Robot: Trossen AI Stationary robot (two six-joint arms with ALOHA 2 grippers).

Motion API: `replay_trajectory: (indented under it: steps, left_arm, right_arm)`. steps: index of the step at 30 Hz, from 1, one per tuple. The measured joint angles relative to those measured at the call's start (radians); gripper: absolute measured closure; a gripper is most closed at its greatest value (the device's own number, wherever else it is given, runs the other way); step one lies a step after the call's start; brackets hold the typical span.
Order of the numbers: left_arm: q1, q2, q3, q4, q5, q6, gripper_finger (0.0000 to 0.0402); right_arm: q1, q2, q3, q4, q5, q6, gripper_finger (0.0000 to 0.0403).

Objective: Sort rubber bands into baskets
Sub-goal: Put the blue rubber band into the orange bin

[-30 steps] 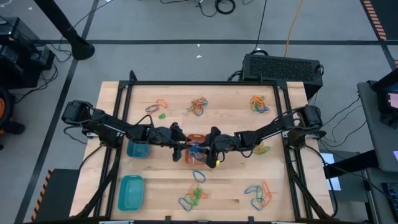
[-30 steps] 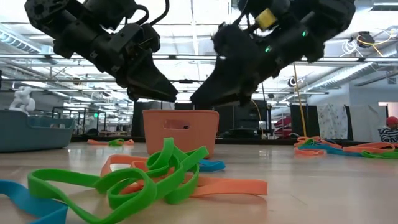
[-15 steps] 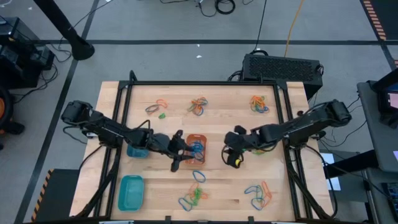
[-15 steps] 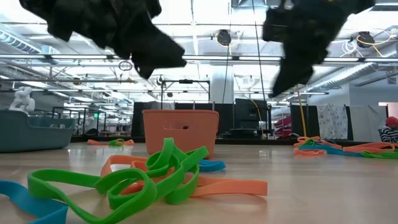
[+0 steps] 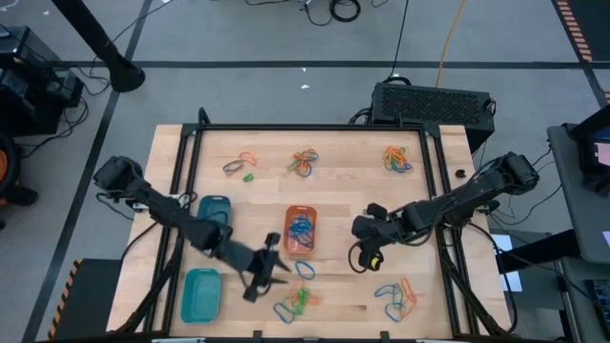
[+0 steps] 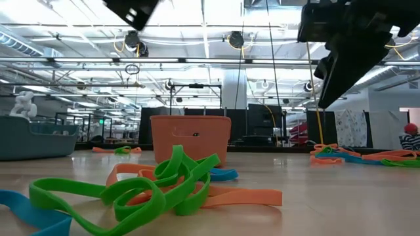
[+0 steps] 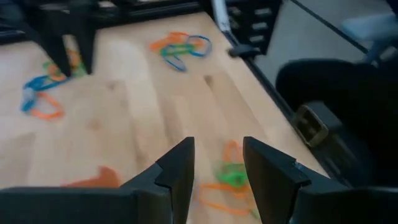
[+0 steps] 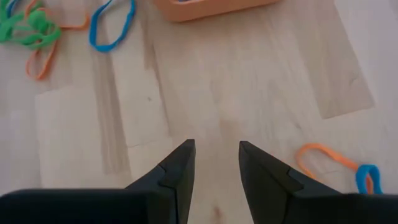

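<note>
The robot's left gripper will next close on the near side (image 5: 306, 276) of the single blue rubber band that lies between the orange basket and the green and orange tangle.
The orange basket (image 5: 300, 232) stands mid-table with blue rubber bands inside it. A small blue-teal basket (image 5: 214, 210) and a teal rectangular basket (image 5: 200, 293) stand to its left. Rubber bands lie in loose piles (image 5: 297, 303) (image 5: 398, 297) (image 5: 305, 162) on the wood, and a single blue band (image 5: 303, 270) lies just near the orange basket. My left gripper (image 5: 272, 267) (image 7: 217, 155) hovers open near the table's front edge, left of that band. My right gripper (image 5: 364, 250) (image 8: 216, 155) hangs open over bare wood to the right of the orange basket. Neither holds anything.
More band piles lie at the far edge (image 5: 243, 164) (image 5: 396, 157). A black frame (image 5: 315, 127) rims the table. In the low view a green and orange tangle (image 6: 151, 187) lies close in front, with the orange basket (image 6: 190, 137) behind it.
Both grippers have drawn away from the orange basket, and the left one has risen. The left one has swung toward the table's near edge, rolling as it went. The right one has gone toward the right edge and tipped more steeply down. Blue bands stay in the orange basket.
</note>
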Motion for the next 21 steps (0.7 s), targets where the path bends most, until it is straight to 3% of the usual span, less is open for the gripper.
replay_trajectory:
  steps: [3, 10, 15, 21]
  left_arm:
    - [-0.066, 0.032, 0.002, -0.008, -0.066, -0.048, 0.0256]
    - [-0.12, 0.138, 0.001, -0.02, -0.087, -0.142, 0.0256]
    - [-0.07, 0.191, 0.001, -0.052, -0.102, 0.01, 0.0256]
    - [0.031, 0.278, 0.044, -0.036, -0.001, 0.155, 0.0256]
  right_arm:
    - [0.004, 0.0, 0.0, 0.01, 0.0, 0.0, 0.0287]
    - [0.004, 0.0, 0.0, 0.067, 0.0, 0.01, 0.0287]
    - [0.004, 0.0, 0.0, 0.092, 0.0, 0.023, 0.0287]
    - [0.004, 0.0, 0.0, 0.097, -0.004, 0.023, 0.0287]
